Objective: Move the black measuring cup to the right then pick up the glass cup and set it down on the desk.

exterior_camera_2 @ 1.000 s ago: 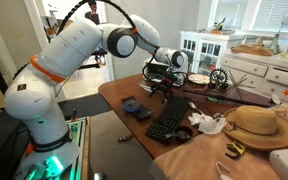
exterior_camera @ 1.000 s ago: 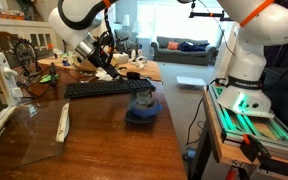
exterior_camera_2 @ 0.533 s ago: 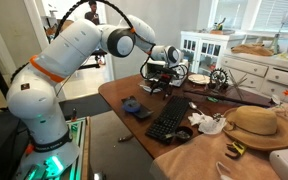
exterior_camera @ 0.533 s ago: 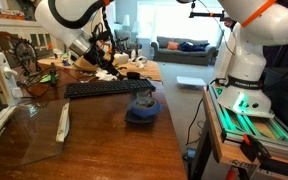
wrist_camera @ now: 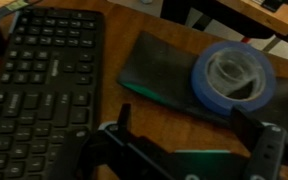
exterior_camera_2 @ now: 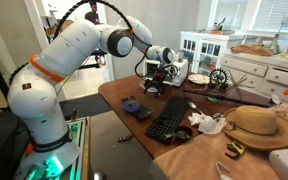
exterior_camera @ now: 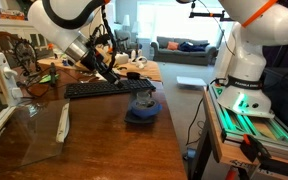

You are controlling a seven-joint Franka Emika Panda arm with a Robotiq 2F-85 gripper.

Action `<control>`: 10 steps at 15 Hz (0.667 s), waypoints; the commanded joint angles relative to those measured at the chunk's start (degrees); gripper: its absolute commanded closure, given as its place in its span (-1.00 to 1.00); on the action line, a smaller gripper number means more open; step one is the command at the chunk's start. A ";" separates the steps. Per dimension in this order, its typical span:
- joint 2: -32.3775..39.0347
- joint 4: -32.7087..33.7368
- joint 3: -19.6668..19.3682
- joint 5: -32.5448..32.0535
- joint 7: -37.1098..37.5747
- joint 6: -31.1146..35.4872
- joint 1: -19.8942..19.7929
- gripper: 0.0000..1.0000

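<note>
The upper sides of the glass cup [exterior_camera: 144, 97] [wrist_camera: 233, 73], above the blue rim around it, are next for my gripper to go to and close on.
The roll of blue tape [exterior_camera: 142, 107] stands on a dark flat pad on the desk [exterior_camera: 104, 145], right of the keyboard. In the wrist view it is a roll of blue tape with the glass cup [wrist_camera: 232, 72] apparently standing inside it. The tape also shows in both exterior views [exterior_camera_2: 131, 104], small and blue. My gripper [exterior_camera: 110, 71] hangs open and empty above the desk between the near edge of the keyboard and the tape. In the wrist view the fingers [wrist_camera: 189, 135] straddle bare desk [wrist_camera: 174, 112] just short of the pad.
A long black keyboard [exterior_camera: 104, 88] [wrist_camera: 44, 90] lies across the desk. A white strip [exterior_camera: 64, 122] lies near the front left. A straw hat [exterior_camera_2: 256, 125] and clutter crowd the far end. A green-railed robot base [exterior_camera: 246, 115] stands beside the desk.
The arm has swung slightly and the gripper has moved a little toward the tape, staying about level above the keyboard. The tape and glass have not moved.
</note>
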 commanded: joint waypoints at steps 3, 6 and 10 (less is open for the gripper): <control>-4.75 -14.38 4.78 8.81 17.59 11.74 5.52 -1.00; -6.67 -21.07 4.77 13.05 22.97 17.65 7.51 -1.00; -9.71 -26.53 3.19 12.24 24.35 19.49 7.64 -1.00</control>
